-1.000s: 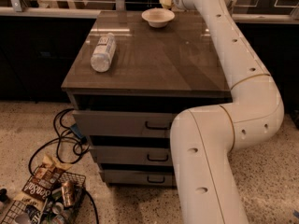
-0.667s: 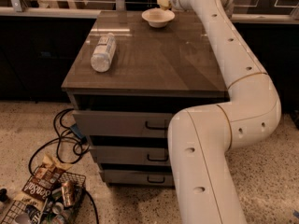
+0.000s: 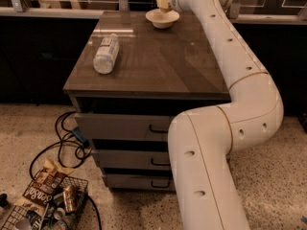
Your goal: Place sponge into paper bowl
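My gripper is going to let go of the sponge inside the far side of the off-white paper bowl (image 3: 162,8), near the cabinet's far edge.
The paper bowl (image 3: 154,16) is off-white and stands at the far edge of the dark cabinet top (image 3: 158,61). My gripper (image 3: 166,2) is at the end of the white arm, just above the bowl's far side. It is shut on the sponge (image 3: 164,5), whose pale-yellow foam hangs right over the bowl, with the dark green layer on top. The fingers are mostly hidden behind the sponge and the wrist.
A clear plastic bottle (image 3: 106,54) with a white label lies on its side at the left of the cabinet top. My arm spans the cabinet's right side. Drawers (image 3: 124,128) face front. Cables (image 3: 62,143) and a wire basket of snacks (image 3: 43,205) lie on the floor at the left.
My gripper has moved a little left and down with the sponge, from beside the bowl to over it. The bowl and the bottle have not moved.
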### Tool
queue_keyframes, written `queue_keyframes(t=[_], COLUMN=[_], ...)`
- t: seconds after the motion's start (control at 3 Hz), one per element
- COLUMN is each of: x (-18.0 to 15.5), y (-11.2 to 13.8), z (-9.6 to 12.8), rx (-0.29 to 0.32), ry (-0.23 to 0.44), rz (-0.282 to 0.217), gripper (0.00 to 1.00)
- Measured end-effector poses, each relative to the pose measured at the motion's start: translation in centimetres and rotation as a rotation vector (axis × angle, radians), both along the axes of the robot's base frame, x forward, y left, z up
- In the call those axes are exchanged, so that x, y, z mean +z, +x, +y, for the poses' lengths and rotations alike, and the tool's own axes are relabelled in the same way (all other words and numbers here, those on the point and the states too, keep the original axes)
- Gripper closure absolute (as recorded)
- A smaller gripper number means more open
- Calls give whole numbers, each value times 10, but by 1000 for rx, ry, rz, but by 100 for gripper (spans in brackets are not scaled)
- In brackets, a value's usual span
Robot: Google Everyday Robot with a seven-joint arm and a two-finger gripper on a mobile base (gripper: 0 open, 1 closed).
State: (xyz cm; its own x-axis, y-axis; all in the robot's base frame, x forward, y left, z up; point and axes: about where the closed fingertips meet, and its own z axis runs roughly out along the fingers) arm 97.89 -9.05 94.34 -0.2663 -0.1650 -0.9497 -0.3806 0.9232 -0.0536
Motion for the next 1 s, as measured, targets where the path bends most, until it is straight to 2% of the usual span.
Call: queue_keyframes(t=[0.33, 0.67, 1.0], x=[-8, -15, -17], y=[4, 13, 28], z=[4, 5, -1], rx=[-17, -37, -54], ry=[19, 73, 129], rz=[18, 3, -73], gripper=[100, 100, 100])
